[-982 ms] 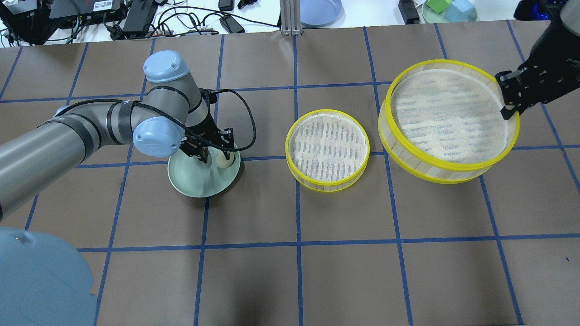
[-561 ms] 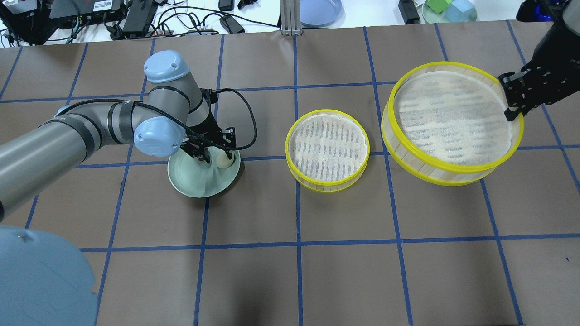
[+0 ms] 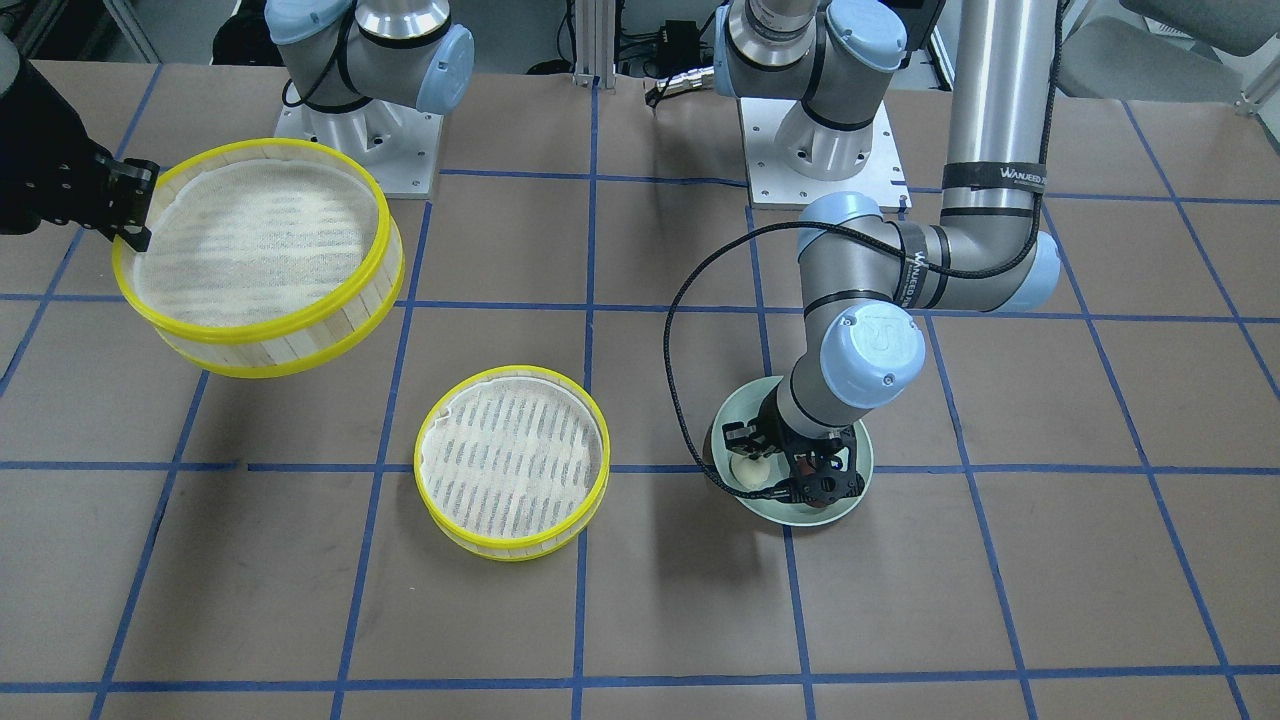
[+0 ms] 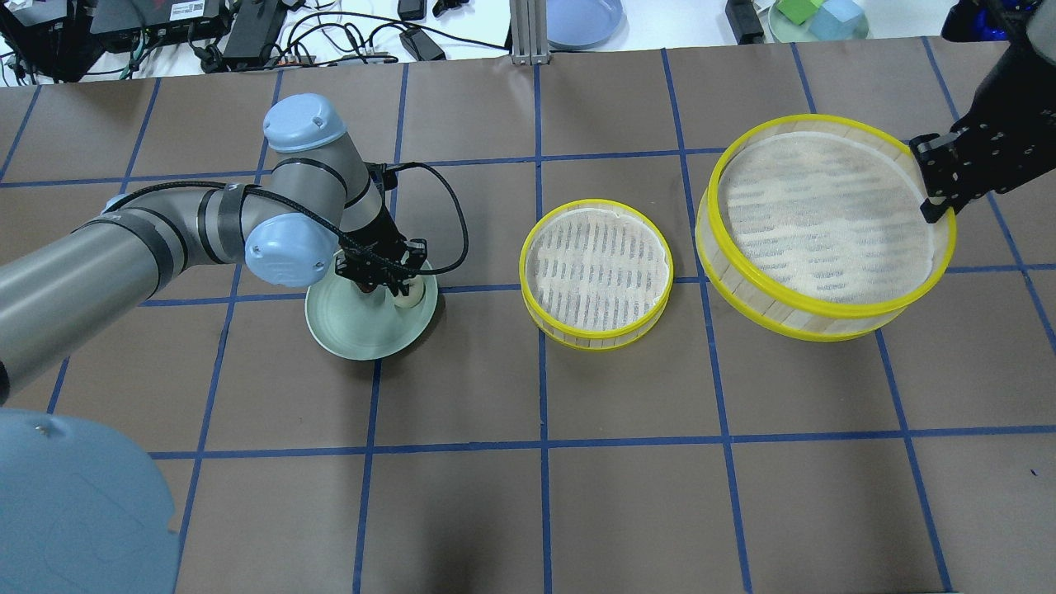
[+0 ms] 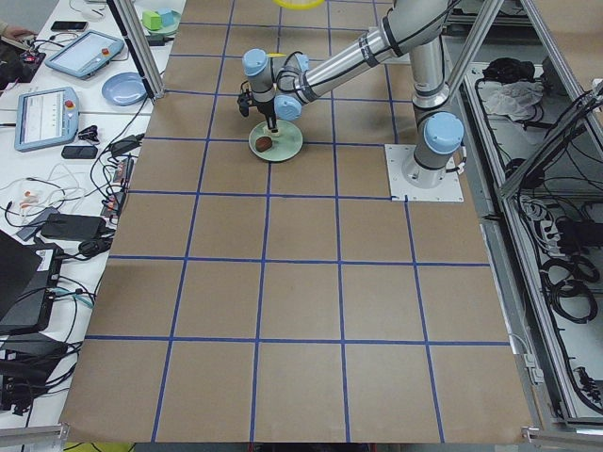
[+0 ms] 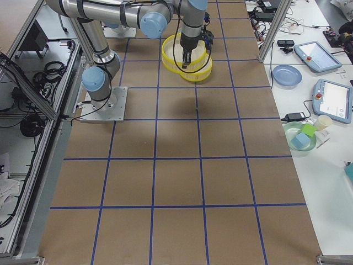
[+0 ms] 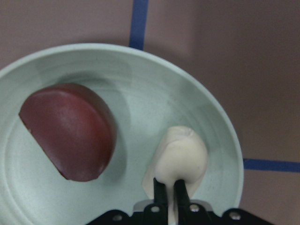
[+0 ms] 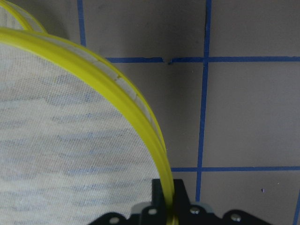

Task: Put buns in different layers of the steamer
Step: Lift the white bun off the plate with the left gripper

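Note:
Next, my left gripper will carry the cream-white bun over and drop it from above onto the slatted bottom of the steamer layer (image 3: 534, 424) that rests on the table.
A pale green plate (image 7: 140, 79) holds both buns. The dark reddish-brown bun (image 7: 70, 131) lies on its left side and the cream-white bun (image 7: 180, 152) on its right. My left gripper (image 7: 169, 192) is down in the plate (image 4: 355, 334) and shut on the cream-white bun (image 4: 406, 295). My right gripper (image 4: 936, 206) is shut on the yellow rim (image 8: 136, 108) of one steamer layer (image 4: 792, 318) and holds it tilted above the table at the right. The other steamer layer (image 4: 594, 340) rests on the table in the middle, with nothing in it.
Beyond the table's far edge are cables and power bricks (image 4: 247, 33), a blue plate (image 4: 582, 21) and a green dish with blocks (image 4: 817, 21). The arm bases (image 3: 820, 150) stand at the robot's side. Blue tape lines grid the brown table.
My left gripper's fingers have closed together on the cream-white bun in the plate. My right gripper has carried the held steamer layer slightly to the right.

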Robot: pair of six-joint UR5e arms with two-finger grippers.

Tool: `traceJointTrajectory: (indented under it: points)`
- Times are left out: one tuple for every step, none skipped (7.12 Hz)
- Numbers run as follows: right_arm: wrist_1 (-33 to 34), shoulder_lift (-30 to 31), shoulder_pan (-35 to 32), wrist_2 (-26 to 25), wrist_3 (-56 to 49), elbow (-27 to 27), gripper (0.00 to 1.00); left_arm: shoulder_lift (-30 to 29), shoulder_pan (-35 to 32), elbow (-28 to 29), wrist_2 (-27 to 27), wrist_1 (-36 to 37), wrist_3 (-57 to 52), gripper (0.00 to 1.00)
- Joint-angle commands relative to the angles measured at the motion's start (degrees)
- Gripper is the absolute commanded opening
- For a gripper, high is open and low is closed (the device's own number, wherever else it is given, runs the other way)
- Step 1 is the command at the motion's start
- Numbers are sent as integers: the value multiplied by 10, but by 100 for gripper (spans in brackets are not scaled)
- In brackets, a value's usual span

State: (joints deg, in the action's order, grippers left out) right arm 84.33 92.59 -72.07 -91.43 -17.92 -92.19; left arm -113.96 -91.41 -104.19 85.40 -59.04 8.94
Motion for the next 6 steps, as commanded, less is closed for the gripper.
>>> traceJointTrajectory:
  points:
    - [-6, 0, 0, 0, -1, 0, 0, 1, -1, 0, 0, 2, -6, 0]
    - [-7, 0, 0, 0, -1, -1, 0, 5, 0, 8, 0, 3, -10, 0]
    - [-7, 1, 0, 0, -1, -1, 0, 14, 1, 25, 2, 11, -22, 0]
    - [-7, 1, 0, 0, -1, -1, 0, 20, -1, 60, 1, 0, -26, 0]
    - [-7, 1, 0, 0, -1, -1, 0, 30, -8, 89, -1, -18, -23, 0]
    - [-7, 1, 0, 0, -1, -1, 0, 39, -26, 117, -14, -31, -1, 0]
